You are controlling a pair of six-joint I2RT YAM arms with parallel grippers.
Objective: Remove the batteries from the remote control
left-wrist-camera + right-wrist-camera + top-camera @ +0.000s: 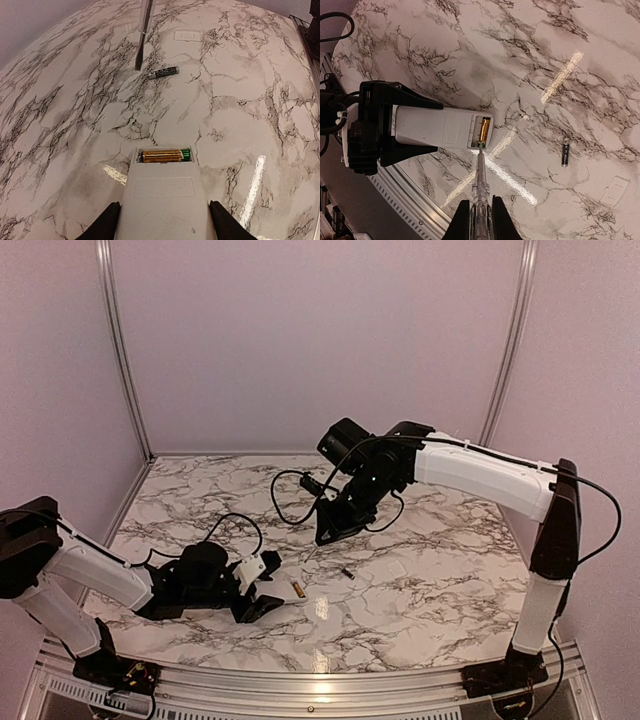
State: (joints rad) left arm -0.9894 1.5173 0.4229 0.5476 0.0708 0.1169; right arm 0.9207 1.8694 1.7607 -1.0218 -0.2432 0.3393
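I should use my left gripper to turn the remote control around and take it by its recess end (475, 131), as the screwdriver is facing the gold battery's green end.
My left gripper (164, 211) is shut on the white remote control (162, 200), gripping its sides, recess end pointing away. One gold battery with a green end (162, 156) lies in the open recess; it also shows in the right wrist view (484, 129). A second, dark battery (163, 72) lies loose on the marble beyond the remote. My right gripper (481, 216) is shut on a clear-handled screwdriver (479, 175). In the right wrist view its tip lines up with the battery's green end. The left wrist view shows the screwdriver (142, 35) still apart from the remote, raised near the loose battery.
The small flat white cover plate (615, 190) lies on the marble beyond the loose battery (565, 151). A metal rail (405, 200) runs along the table's near edge. Black cables (290, 500) hang from the right arm. Pale walls close in three sides of the table.
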